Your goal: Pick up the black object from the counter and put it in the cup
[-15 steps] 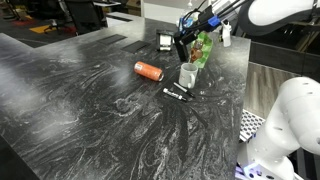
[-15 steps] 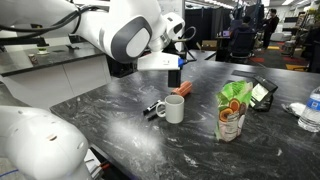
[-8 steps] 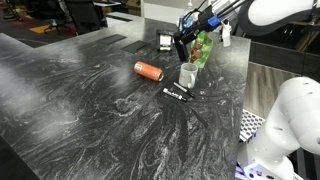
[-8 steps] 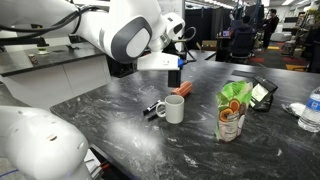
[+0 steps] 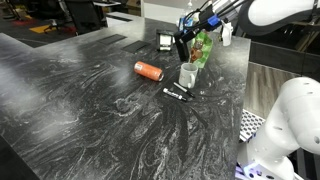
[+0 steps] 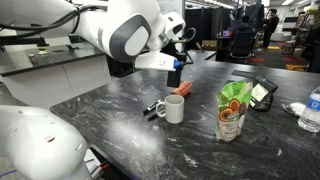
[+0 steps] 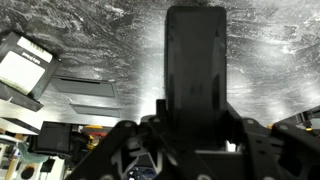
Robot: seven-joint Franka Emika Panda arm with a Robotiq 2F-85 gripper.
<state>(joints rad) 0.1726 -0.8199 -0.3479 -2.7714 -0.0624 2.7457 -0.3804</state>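
My gripper is holding the flat black object, which I should let go of inside the white cup [image 5: 188, 70], just behind the black-and-white item that looks like a pen.
My gripper [image 5: 183, 44] is shut on the flat black bar [image 5: 181, 50] and holds it upright in the air, above and just behind the white cup [image 5: 187, 75]. In the other exterior view the gripper [image 6: 175, 66] holds the bar [image 6: 174, 74] above and behind the cup [image 6: 173, 109]. In the wrist view the black bar [image 7: 195, 60] fills the middle, clamped between the fingers [image 7: 160, 115], with the marbled counter [image 7: 100, 50] beyond. The cup is out of the wrist view.
An orange can [image 5: 148, 71] lies left of the cup. A black-and-white pen-like item [image 5: 177, 94] lies in front of it. A green snack bag [image 5: 203, 50] stands behind the cup. A small dark box with a light face [image 5: 165, 42] sits near the far edge [image 7: 25, 68].
The gripper with the black bar has shifted only very slightly; nothing else has visibly moved.
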